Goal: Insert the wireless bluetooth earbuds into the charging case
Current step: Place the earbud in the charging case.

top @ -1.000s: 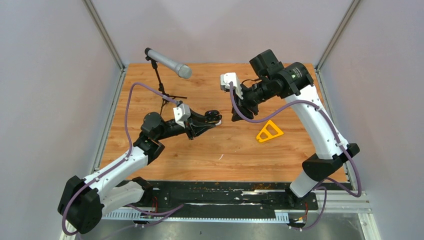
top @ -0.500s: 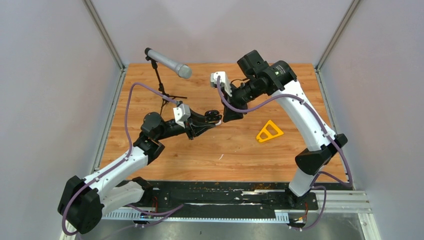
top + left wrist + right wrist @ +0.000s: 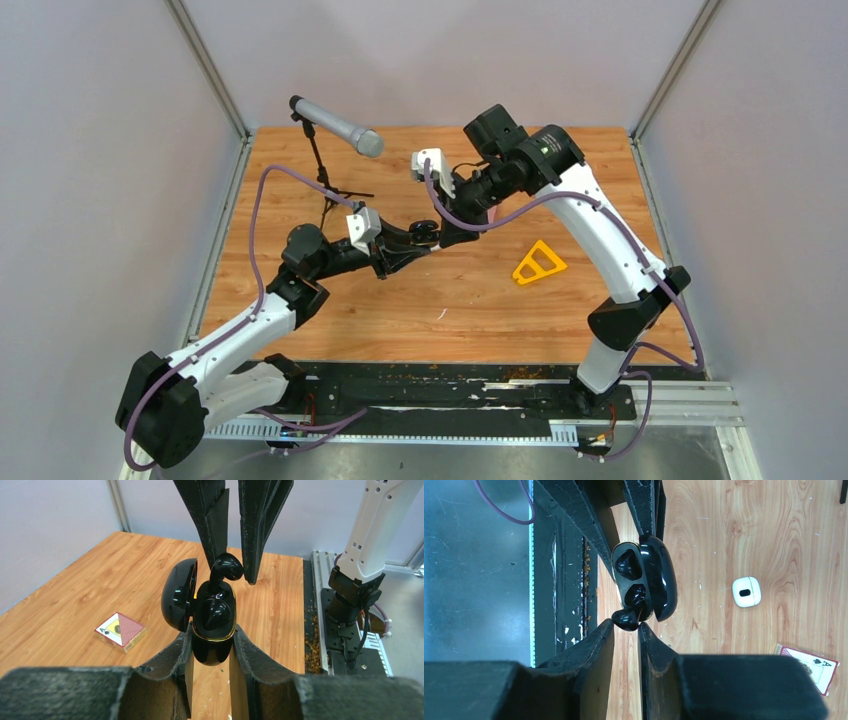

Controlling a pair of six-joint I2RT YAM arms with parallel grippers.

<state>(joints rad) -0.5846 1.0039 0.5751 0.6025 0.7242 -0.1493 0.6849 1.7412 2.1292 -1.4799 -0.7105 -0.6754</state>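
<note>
The earbud sits at a slant out of its slot in the charging case, so next my right gripper opens, grips its round head (image 3: 228,566) from another angle and turns it square.
My left gripper (image 3: 424,236) (image 3: 212,642) is shut on a glossy black charging case (image 3: 214,645) and holds it upright above the table with its lid (image 3: 177,595) open. One black earbud (image 3: 216,612) sits in the case. My right gripper (image 3: 446,231) (image 3: 626,628) is shut on a second black earbud (image 3: 626,619) (image 3: 228,566). It holds this earbud at the case's open mouth (image 3: 631,580), touching the rim. The right fingers (image 3: 212,515) come down from above in the left wrist view. No white earbuds show.
A white closed case (image 3: 746,591) lies on the wooden table (image 3: 560,310). A playing-card box (image 3: 120,630) (image 3: 810,663) lies nearby. A yellow triangle (image 3: 538,262) lies at the right. A microphone on a stand (image 3: 336,126) stands at the back left. A thin white sliver (image 3: 441,314) lies in front.
My right arm has swung left and brought its gripper with the black earbud up against the case. My left arm has stayed where it was.
</note>
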